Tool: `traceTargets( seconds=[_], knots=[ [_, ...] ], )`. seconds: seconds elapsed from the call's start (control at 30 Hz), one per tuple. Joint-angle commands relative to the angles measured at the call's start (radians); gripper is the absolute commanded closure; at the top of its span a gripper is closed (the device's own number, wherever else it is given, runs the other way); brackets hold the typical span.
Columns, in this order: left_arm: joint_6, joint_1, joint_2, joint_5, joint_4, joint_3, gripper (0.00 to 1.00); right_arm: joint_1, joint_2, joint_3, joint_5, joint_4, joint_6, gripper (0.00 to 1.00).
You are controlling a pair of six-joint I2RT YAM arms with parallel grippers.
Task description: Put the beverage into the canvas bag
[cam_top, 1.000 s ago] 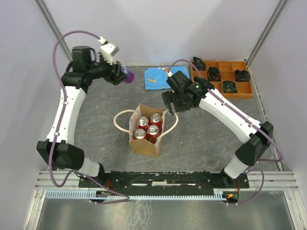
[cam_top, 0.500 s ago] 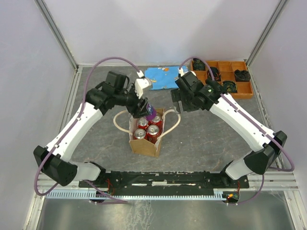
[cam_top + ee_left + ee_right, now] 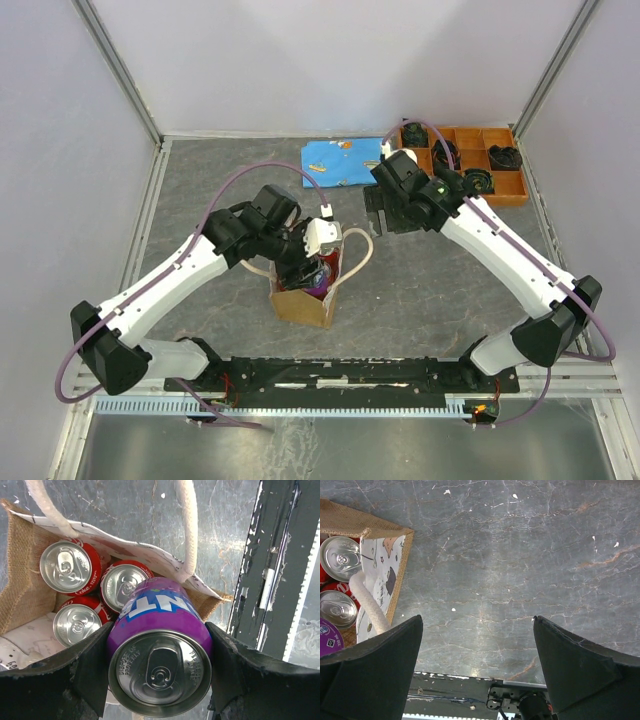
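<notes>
Next, my left gripper lets go of the purple can beside the red cans, inside the bag's end (image 3: 318, 291) (image 3: 181, 613) nearest the black rail.
The beverage, a purple can (image 3: 160, 655), is clamped between my left gripper's (image 3: 159, 676) black fingers, top toward the camera. Its lower end dips into the mouth of the canvas bag (image 3: 22, 580), beside four red cans (image 3: 65, 567) standing inside. From above, the left gripper (image 3: 312, 262) sits over the bag (image 3: 300, 305), with the purple can (image 3: 318, 279) showing in the opening. My right gripper (image 3: 380, 212) hangs wide open and empty over bare table, right of the bag (image 3: 385, 580). The right wrist view also catches the purple can (image 3: 327, 635) at its left edge.
A blue cloth (image 3: 340, 160) lies at the back of the table. To its right, an orange compartment tray (image 3: 505, 200) holds several black parts. The bag's cream rope handles (image 3: 362, 248) loop outward. A black mounting rail (image 3: 340, 375) runs along the near edge.
My left arm has swung from the back left to the bag, carrying the purple can down into its mouth. The right gripper has pulled back from the bag toward the tray.
</notes>
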Motion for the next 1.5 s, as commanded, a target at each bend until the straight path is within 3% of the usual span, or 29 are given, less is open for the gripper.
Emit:
traceTargets(
  seconds=[0.0,0.5,0.8,1.47],
  knots=[
    [0.066,-0.018,-0.046,0.001,0.038,0.006,0.97,-0.003,-0.041,-0.007,0.017,0.034,0.022,0.01],
    [0.221,-0.067,0.03,0.059,-0.134,0.025,0.97,-0.005,-0.046,-0.031,0.013,0.043,0.026,0.01],
    [0.277,-0.07,0.083,0.058,-0.109,-0.023,0.97,-0.007,-0.059,-0.055,0.01,0.037,0.034,0.01],
    [0.236,-0.08,0.149,0.067,0.036,-0.1,0.97,-0.017,-0.074,-0.069,0.021,0.016,0.04,0.01]
  ],
)
